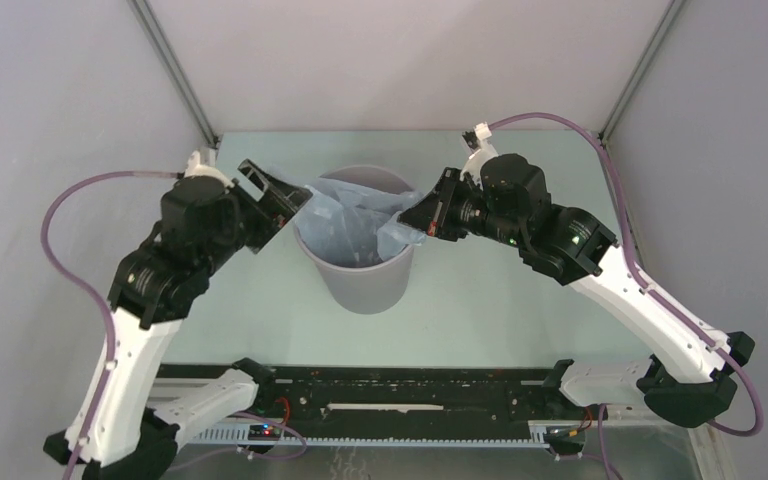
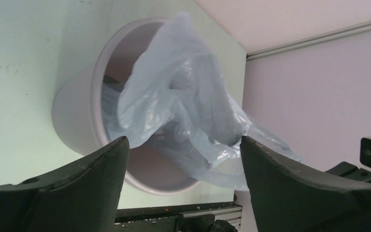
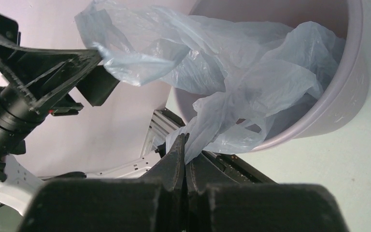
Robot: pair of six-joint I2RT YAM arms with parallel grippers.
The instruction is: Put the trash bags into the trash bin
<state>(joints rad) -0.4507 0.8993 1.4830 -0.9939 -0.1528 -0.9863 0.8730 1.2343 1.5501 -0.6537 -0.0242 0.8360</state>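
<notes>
The bag is bunched in the bin's opening; my left gripper should pinch the bag's loose fold [image 1: 318, 208] and pull it over the bin's rim, away from my right gripper.
The round grey trash bin [image 1: 365, 275] stands upright mid-table. A crinkly pale-blue trash bag [image 1: 352, 215] lies mostly inside it, bunched up and spilling over the rim on both sides. My right gripper [image 1: 422, 215] sits at the bin's right rim, shut on a fold of the bag [image 3: 251, 72], which is pinched between the fingertips of the right gripper [image 3: 186, 139]. My left gripper [image 1: 278, 195] hovers at the left rim, open. In the left wrist view the left gripper [image 2: 183, 142] has wide jaws framing the bag [image 2: 183, 87] and the bin [image 2: 75, 113]. A bag corner brushes one left fingertip [image 3: 84, 58].
Grey enclosure walls ring the pale-green table [image 1: 520, 310], with metal corner posts [image 1: 175, 70] at the back left and right. A black rail [image 1: 400, 385] holding the arm bases runs along the near edge. Purple cables [image 1: 65, 260] loop beside both arms.
</notes>
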